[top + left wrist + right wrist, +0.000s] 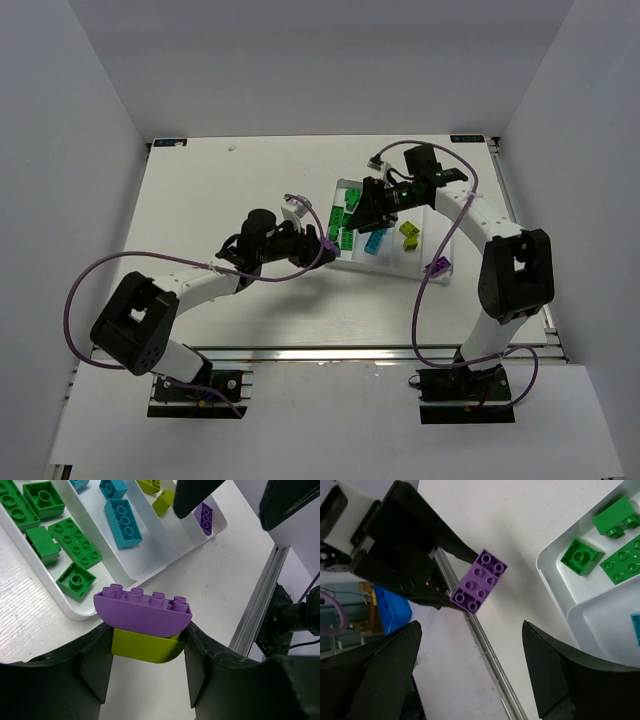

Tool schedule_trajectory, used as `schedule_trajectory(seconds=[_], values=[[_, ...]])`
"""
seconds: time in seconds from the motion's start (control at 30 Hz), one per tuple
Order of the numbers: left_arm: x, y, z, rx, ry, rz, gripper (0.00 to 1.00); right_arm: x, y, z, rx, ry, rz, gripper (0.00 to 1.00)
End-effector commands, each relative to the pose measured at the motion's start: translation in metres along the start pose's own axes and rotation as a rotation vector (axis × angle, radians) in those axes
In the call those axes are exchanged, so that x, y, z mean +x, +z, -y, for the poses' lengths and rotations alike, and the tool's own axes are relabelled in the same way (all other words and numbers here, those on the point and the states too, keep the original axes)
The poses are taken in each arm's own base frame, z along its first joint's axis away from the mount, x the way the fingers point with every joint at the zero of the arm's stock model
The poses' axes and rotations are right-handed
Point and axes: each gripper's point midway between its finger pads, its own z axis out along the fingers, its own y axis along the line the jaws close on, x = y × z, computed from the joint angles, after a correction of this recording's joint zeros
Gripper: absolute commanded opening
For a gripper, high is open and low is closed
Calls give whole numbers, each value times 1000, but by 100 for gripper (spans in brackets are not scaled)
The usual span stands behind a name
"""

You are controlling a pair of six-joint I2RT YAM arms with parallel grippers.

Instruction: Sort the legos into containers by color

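Observation:
Next, my left gripper lets go of the lime lego at the near end of the lime legos' compartment (408, 265) (185, 534).
My left gripper (146, 650) is shut on a purple curved lego (142, 612) stacked on a lime lego (145, 647), held just off the white tray's near-left corner (80, 614). In the top view this gripper (322, 245) is left of the tray (344, 184). The tray's compartments hold green legos (75, 540), cyan legos (122, 522), lime legos (164, 502) and a purple lego (203, 517). My right gripper (470, 670) stands open and empty over the tray's left part (362, 215), facing the held purple lego (479, 581).
An aluminium rail (260, 605) runs along the table's near edge. Purple cables (85, 290) loop beside both arms. White enclosure walls stand on the left, right and back. The right arm's black fingers (195, 495) hang over the tray's left part.

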Motion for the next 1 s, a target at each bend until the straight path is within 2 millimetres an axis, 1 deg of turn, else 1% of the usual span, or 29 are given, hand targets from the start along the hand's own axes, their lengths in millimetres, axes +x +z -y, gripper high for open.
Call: schedule_trajectory(seconds=[0.0, 0.03, 0.07, 0.1, 0.17, 0.2, 0.27, 0.37, 0.47, 0.57, 0.6, 0.67, 0.7, 0.87, 0.97], values=[[-31, -1, 21, 27, 106, 95, 18, -11, 5, -20, -9, 89, 30, 87], [-30, 2, 25, 32, 117, 85, 18, -6, 9, -24, -17, 99, 20, 88], [-31, 4, 26, 33, 137, 82, 18, 3, 12, -23, -22, 154, 8, 89], [-31, 5, 30, 39, 150, 78, 18, 5, 15, -24, -35, 154, 9, 89], [-32, 9, 35, 51, 176, 72, 18, 18, 23, -19, -28, 197, -16, 89], [-30, 11, 38, 58, 182, 62, 18, 20, 25, -18, -28, 203, -20, 88], [-33, 13, 42, 65, 194, 65, 18, 24, 27, -14, -25, 221, -27, 86], [-36, 13, 47, 75, 204, 72, 18, 23, 28, -11, -16, 218, -29, 83], [-34, 13, 48, 76, 204, 70, 18, 21, 28, -15, -27, 203, -32, 80], [-34, 14, 49, 76, 203, 70, 18, 19, 30, -18, -40, 198, -36, 74], [-33, 14, 49, 75, 203, 68, 18, 20, 30, -18, -46, 198, -38, 68], [-33, 14, 49, 75, 203, 68, 18, 23, 31, -20, -66, 208, -47, 62], [-34, 14, 49, 76, 205, 70, 18, 25, 32, -21, -74, 211, -53, 60], [-35, 16, 48, 70, 215, 60, 18, 29, 35, -27, -95, 209, -71, 59], [-34, 17, 47, 66, 218, 51, 18, 31, 37, -29, -103, 196, -79, 49]])
